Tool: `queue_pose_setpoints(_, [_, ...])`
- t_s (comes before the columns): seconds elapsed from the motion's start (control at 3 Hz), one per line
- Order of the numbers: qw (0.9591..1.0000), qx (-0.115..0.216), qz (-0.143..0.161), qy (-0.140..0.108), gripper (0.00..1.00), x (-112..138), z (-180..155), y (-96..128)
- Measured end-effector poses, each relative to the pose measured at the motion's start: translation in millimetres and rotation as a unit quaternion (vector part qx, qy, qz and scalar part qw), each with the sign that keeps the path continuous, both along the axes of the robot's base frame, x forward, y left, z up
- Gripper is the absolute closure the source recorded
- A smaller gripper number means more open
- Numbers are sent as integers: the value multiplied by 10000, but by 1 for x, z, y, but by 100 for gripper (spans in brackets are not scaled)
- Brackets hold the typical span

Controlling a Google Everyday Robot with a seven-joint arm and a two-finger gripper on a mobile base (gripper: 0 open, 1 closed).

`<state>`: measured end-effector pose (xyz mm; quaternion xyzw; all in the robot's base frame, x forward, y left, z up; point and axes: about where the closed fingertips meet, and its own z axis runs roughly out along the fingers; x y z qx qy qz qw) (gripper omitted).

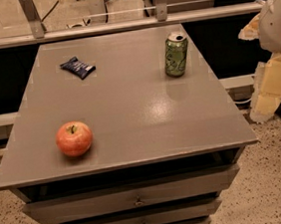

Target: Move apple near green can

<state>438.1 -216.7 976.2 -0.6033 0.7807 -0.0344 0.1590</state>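
Next, the gripper moves to the apple and closes on the apple's side [84, 140] that faces the green can.
The apple [74, 138] is round and red-orange with a yellowish top and a short stem. It sits near the front left corner of the grey cabinet top [130, 105]. The green can [176, 54] stands upright at the back right of the same top, light green with a silver lid. The two are far apart, on a diagonal across the surface. My gripper is in view. Its pale fingers and a white rounded part of my arm [276, 17] show at the right edge, off to the side of the cabinet and level with the can.
A small dark blue snack packet [77, 67] lies at the back left of the top. The cabinet has drawers [134, 199] below its front edge. A metal rail [121, 25] and glass run behind it.
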Motion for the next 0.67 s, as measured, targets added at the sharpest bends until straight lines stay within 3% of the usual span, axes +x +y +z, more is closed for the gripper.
queue_pose_setpoints(0.33, [10000, 0, 0, -1, 0, 0, 0, 0])
queue_pose_setpoints(0.67, [9994, 303, 141, 12, 0, 2, -11, 21])
